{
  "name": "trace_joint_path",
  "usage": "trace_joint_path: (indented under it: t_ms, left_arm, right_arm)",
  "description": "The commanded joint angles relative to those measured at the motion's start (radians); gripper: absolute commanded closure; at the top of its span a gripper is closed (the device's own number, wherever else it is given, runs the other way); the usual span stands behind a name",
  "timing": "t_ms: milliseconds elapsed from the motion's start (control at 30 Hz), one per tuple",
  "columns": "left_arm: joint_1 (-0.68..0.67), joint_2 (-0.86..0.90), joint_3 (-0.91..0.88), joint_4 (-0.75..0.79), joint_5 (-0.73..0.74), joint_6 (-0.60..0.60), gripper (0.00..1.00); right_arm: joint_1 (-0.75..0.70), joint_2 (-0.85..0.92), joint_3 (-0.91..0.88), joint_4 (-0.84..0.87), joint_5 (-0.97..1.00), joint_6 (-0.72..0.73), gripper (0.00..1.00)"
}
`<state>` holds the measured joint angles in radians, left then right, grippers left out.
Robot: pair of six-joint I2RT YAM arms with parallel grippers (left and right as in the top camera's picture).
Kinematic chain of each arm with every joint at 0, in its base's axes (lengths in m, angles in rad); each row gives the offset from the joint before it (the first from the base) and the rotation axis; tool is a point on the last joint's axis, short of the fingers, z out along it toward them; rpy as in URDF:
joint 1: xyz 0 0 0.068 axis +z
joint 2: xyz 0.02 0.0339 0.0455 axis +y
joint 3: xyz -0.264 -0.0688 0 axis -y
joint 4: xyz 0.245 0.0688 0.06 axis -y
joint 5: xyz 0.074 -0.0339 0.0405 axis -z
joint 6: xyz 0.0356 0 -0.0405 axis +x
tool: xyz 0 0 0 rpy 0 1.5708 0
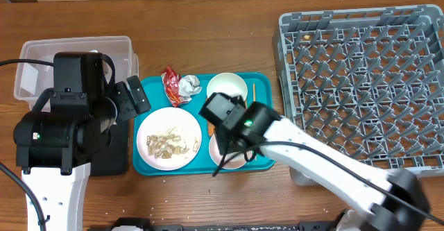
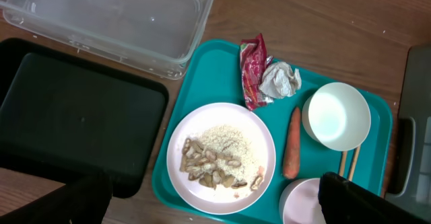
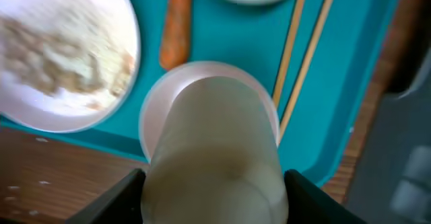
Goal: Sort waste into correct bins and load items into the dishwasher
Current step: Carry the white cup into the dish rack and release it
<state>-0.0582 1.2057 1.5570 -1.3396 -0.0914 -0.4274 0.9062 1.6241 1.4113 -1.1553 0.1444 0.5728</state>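
Next, I release the white cup from my right gripper just inside the grey dish rack's side (image 1: 307, 108) nearest the chopsticks.
A teal tray (image 1: 262, 160) holds a white plate of food scraps (image 1: 168, 139), a red wrapper (image 1: 171, 85), a crumpled tissue (image 1: 190, 86), a white bowl (image 1: 227, 87), a carrot (image 2: 292, 143) and chopsticks (image 3: 296, 42). My right gripper (image 3: 212, 197) is shut on a white cup (image 3: 209, 143) at the tray's front right; a pale pink bowl there also shows in the left wrist view (image 2: 303, 200). I cannot tell whether the cup is lifted. My left gripper (image 2: 215, 210) is open and empty, above the tray's left edge.
A clear plastic bin (image 1: 41, 57) stands at the back left, with a black bin (image 1: 114, 151) in front of it. A grey dish rack (image 1: 361, 85) fills the right side, next to the tray. Bare wooden table lies along the front.
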Motion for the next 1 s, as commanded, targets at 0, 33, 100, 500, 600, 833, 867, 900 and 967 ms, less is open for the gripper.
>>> trace_joint_path:
  t_ms: [0, 33, 100, 500, 600, 833, 867, 900, 967]
  left_arm:
    - [0.005, 0.001, 0.018, 0.001, -0.016, 0.005, 0.0]
    - [0.005, 0.001, 0.018, 0.001, -0.016, 0.005, 0.0]
    - [0.005, 0.002, 0.018, 0.001, -0.016, 0.005, 0.0]
    - [0.005, 0.002, 0.018, 0.002, -0.016, 0.005, 0.0]
    - [0.005, 0.002, 0.018, 0.002, -0.016, 0.005, 0.0]
    - [0.005, 0.002, 0.018, 0.006, -0.015, 0.005, 0.0]
    - [0.005, 0.003, 0.018, 0.006, -0.015, 0.004, 0.0]
    - [0.005, 0.004, 0.018, 0.006, -0.015, 0.004, 0.0]
    - [0.005, 0.004, 0.018, 0.006, -0.015, 0.004, 0.0]
  right_arm:
    - [-0.037, -0.159, 0.103, -0.047, 0.134, 0.005, 0.51]
    - [-0.066, -0.204, 0.119, -0.074, 0.169, 0.005, 0.51]
    - [-0.151, -0.291, 0.129, -0.118, 0.224, 0.005, 0.5]
    - [-0.704, -0.317, 0.063, -0.129, 0.039, -0.166, 0.49]
    - [-0.751, -0.232, 0.038, -0.125, -0.012, -0.167, 0.49]
    - [-0.738, -0.09, 0.019, -0.106, -0.113, -0.18, 0.49]
    - [-0.737, -0.084, 0.01, -0.102, -0.113, -0.173, 0.46]
    - [-0.737, -0.081, 0.005, -0.102, -0.113, -0.164, 0.39]
    - [-0.737, -0.079, -0.002, -0.104, -0.113, -0.154, 0.3]
